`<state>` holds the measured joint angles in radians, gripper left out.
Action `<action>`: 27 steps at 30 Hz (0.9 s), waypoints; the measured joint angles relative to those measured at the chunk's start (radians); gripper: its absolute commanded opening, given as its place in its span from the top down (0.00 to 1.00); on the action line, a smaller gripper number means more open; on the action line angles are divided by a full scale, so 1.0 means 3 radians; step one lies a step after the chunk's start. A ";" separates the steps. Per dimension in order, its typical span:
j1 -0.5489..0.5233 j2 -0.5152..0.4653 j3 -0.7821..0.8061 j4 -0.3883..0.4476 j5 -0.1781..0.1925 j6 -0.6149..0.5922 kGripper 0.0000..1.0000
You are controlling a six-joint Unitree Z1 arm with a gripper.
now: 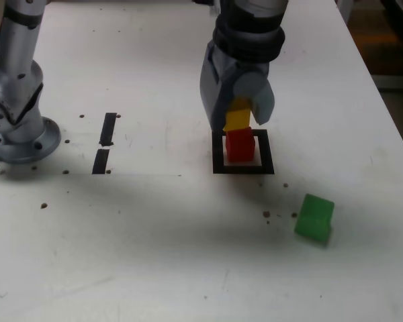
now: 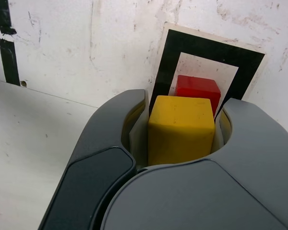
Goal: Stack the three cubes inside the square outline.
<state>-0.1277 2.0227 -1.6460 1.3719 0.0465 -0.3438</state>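
The robot's gripper needs to release the yellow cube on top of the red cube (image 1: pixel 242 127) (image 2: pixel 198 88).
The red cube (image 1: pixel 240 145) (image 2: pixel 198 89) rests inside the square outline (image 1: pixel 243 168) (image 2: pixel 205 47) on the white table. My gripper (image 1: pixel 239 118) (image 2: pixel 181 125) hangs right above it, shut on the yellow cube (image 1: pixel 238 119) (image 2: pixel 181 128), which is squeezed between the two grey jaws. In the exterior view the yellow cube's underside looks level with the red cube's top; whether they touch I cannot tell. The green cube (image 1: pixel 315 218) lies tilted on the table, in front of the outline toward the exterior view's right, apart from the gripper.
Two short black strips (image 1: pixel 105 142) (image 2: pixel 5 43) are marked on the table at the exterior view's left. The arm's round silver base (image 1: pixel 17 127) stands at the far left. The table's right edge (image 1: pixel 383 94) drops off to the floor.
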 measured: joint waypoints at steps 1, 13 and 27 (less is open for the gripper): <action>0.0000 0.0009 0.0000 -0.0008 0.0000 0.0003 0.90; 0.0000 0.0146 -0.0011 -0.0109 -0.0039 0.0047 0.88; 0.0019 0.0158 -0.0006 -0.0128 -0.0040 0.0062 0.71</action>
<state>-0.1220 2.0700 -1.6477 1.3335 0.0344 -0.3251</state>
